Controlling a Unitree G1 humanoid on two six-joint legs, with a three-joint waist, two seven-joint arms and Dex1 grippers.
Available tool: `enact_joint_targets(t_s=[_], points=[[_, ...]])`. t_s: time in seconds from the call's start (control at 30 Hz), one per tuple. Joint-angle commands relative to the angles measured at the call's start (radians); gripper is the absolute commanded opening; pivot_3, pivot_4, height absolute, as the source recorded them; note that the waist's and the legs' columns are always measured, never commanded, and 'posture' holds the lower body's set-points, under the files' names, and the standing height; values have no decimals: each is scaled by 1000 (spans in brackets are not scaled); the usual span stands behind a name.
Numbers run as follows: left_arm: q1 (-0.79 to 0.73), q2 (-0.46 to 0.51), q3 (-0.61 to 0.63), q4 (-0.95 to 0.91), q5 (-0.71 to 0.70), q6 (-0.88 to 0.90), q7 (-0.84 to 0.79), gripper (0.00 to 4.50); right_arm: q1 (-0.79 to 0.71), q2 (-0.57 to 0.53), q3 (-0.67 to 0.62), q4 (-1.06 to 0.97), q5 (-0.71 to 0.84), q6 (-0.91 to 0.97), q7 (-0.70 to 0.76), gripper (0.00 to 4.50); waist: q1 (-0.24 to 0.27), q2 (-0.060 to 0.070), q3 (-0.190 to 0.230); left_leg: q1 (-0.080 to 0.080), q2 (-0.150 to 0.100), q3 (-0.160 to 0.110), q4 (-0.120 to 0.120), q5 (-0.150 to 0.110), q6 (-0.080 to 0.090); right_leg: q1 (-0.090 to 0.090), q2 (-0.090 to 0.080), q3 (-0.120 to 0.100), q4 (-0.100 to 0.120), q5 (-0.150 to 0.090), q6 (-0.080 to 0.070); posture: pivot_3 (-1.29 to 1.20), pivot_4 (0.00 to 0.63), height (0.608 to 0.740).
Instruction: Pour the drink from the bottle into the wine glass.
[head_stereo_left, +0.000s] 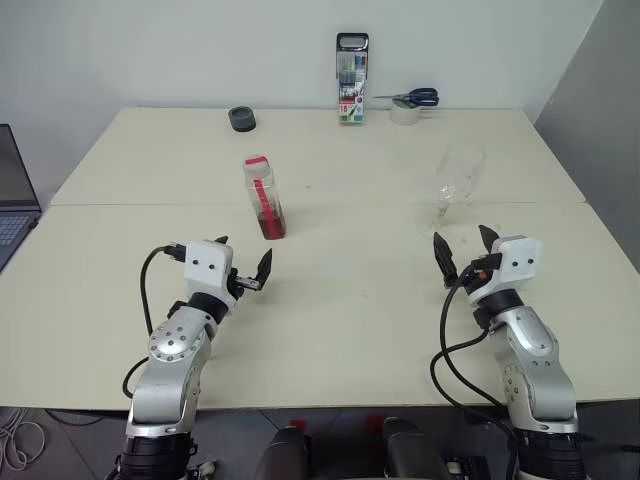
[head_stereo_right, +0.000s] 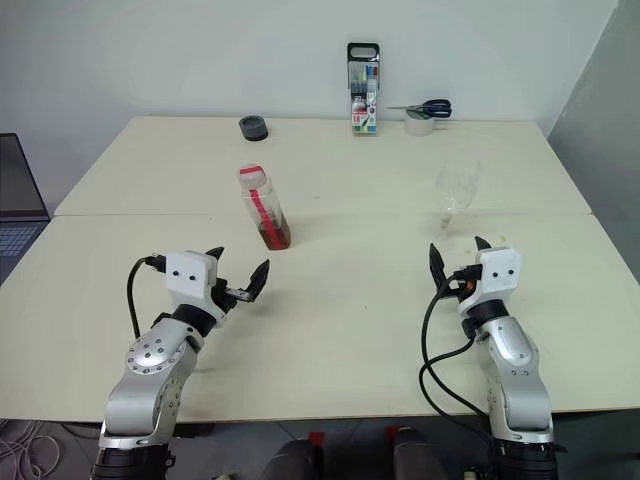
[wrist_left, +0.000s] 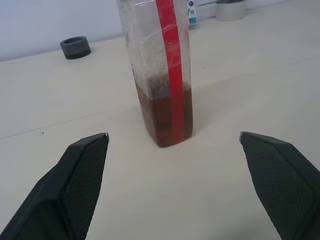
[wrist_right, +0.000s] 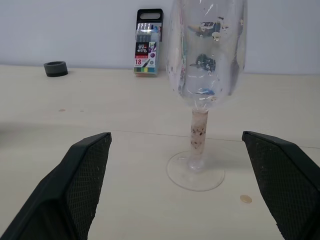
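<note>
I move my left gripper to the bottle next and close it around the middle of its body (head_stereo_left: 265, 200) (wrist_left: 162, 67), well below the white cap.
The bottle (head_stereo_left: 264, 197) stands upright left of the table's middle, clear plastic with a white cap and a red label strip. The reddish-brown drink (wrist_left: 165, 117) fills its lower part. My left gripper (head_stereo_left: 243, 265) sits open on the near side of it, a short gap away, fingers (wrist_left: 82, 172) spread wider than the bottle (wrist_left: 160, 70). The clear wine glass (head_stereo_left: 456, 182) stands upright to the right, empty. My right gripper (head_stereo_left: 462, 248) is open just in front of the glass (wrist_right: 205, 75), with its foot (wrist_right: 196, 175) between the spread fingers and apart from them.
Along the far edge of the table stand a marker pack (head_stereo_left: 351, 80), a tape roll with scissors on it (head_stereo_left: 408, 106) and a small dark ring (head_stereo_left: 241, 119). A laptop (head_stereo_left: 12, 205) sits off the table's left side. A seam (head_stereo_left: 350, 204) crosses the table.
</note>
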Motion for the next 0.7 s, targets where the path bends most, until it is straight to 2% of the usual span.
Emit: enact_joint_targets(t_s=[0.03,0.23,0.47,0.7], points=[[5,4,2,-56,4,1,3,4484,4,-4,-9,-18,9,-8,-3,4500,0,0,0,0,0,0,0,0,0,0,0,0,0,0,0,0,150,740],[6,3,5,-56,1,3,4,4484,13,-6,-8,-25,12,-4,-1,4500,0,0,0,0,0,0,0,0,0,0,0,0,0,0,0,0,150,740],[-25,-14,6,-19,-28,33,-3,4484,30,-139,117,-200,185,167,247,4500,0,0,0,0,0,0,0,0,0,0,0,0,0,0,0,0,150,740],[-100,-26,-12,32,-21,44,3,4484,-30,-248,165,-294,277,311,334,4500,1,0,0,0,-1,-1,1,0,0,1,0,-1,0,0,0,0,150,740]])
